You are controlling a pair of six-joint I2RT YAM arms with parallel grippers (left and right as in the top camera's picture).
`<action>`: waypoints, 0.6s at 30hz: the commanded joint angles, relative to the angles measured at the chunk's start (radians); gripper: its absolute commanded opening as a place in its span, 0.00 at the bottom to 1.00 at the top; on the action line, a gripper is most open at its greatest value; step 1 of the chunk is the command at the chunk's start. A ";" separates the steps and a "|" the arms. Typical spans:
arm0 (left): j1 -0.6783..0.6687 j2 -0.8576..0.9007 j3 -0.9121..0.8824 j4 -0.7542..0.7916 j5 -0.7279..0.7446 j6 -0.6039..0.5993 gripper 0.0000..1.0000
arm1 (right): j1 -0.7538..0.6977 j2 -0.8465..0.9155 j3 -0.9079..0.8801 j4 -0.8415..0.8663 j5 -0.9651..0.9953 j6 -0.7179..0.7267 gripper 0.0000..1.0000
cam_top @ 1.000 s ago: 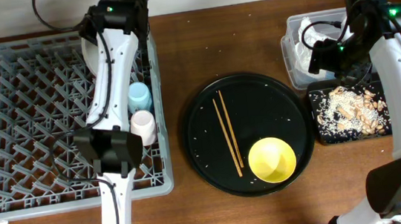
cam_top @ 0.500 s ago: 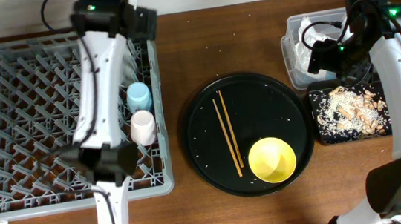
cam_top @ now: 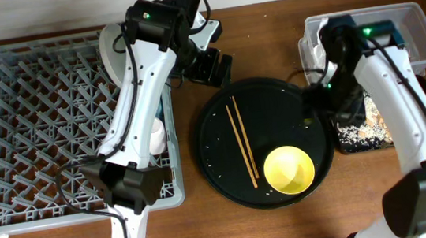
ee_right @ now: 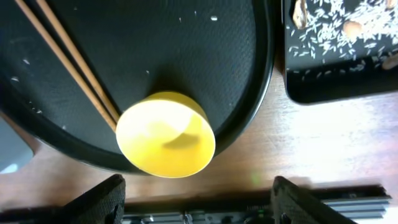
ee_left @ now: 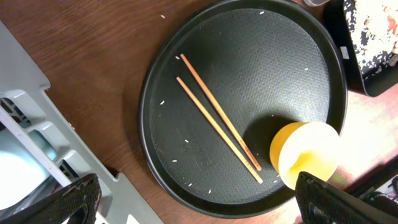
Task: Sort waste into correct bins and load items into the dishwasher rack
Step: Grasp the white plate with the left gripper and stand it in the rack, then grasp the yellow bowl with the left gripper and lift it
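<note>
The yellow bowl's rim (cam_top: 268, 161) (ee_left: 280, 157) on the side beside the chopsticks is next. My left gripper should move there and close on it.
My left gripper (cam_top: 208, 60) hangs open and empty over the back left rim of the round black tray (cam_top: 227, 181). On that tray lie the chopsticks (cam_top: 241, 141) and the yellow bowl (cam_top: 288, 168). In the left wrist view the chopsticks (ee_left: 217, 124) and the bowl (ee_left: 305, 152) lie ahead of the wide jaws. My right gripper (ee_right: 205, 202) is open, and the bowl (ee_right: 165, 134) stands just beyond its fingers. The grey-white plate (cam_top: 113, 50) stands on edge in the dishwasher rack (cam_top: 22, 115), and a pink cup (cam_top: 154, 135) peeks out beside my left arm.
The clear tub (cam_top: 414, 30) at the back right holds a white napkin (cam_top: 317, 52). In front of it the shallow black tray (cam_top: 352, 145) carries rice and brown scraps (ee_right: 336, 25). Stray rice grains dot the round tray. My left arm crosses the rack's right side.
My left gripper opened and swung right from the rack to the round tray's back left. My right arm moved left from the bins to the tray's right edge, behind and to the right of the bowl.
</note>
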 commanded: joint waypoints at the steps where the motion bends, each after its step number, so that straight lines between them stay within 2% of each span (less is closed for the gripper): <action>1: -0.010 0.006 0.000 -0.002 -0.007 -0.010 0.99 | -0.001 -0.261 -0.158 0.064 0.000 0.036 0.77; 3: -0.034 0.006 -0.027 0.002 -0.007 -0.010 0.98 | -0.001 -0.449 -0.354 0.189 0.000 0.074 0.78; 6: -0.103 0.006 -0.169 0.031 -0.007 -0.032 0.89 | -0.001 -0.517 -0.529 0.311 0.000 0.100 0.78; 7: -0.136 0.006 -0.241 0.046 -0.007 -0.037 0.84 | -0.001 -0.499 -0.546 0.338 0.000 0.100 0.78; 9: -0.200 0.006 -0.348 0.078 -0.007 -0.056 0.81 | -0.001 -0.458 -0.548 0.372 0.006 0.122 0.78; 12: -0.294 0.006 -0.481 0.144 0.017 -0.121 0.63 | -0.013 -0.379 -0.548 0.392 0.046 0.183 0.78; 16: -0.364 0.006 -0.556 0.228 0.053 -0.121 0.60 | -0.079 -0.339 -0.551 0.394 0.047 0.173 0.78; 18: -0.380 0.006 -0.622 0.266 0.054 -0.146 0.55 | -0.079 -0.339 -0.553 0.394 0.047 0.158 0.78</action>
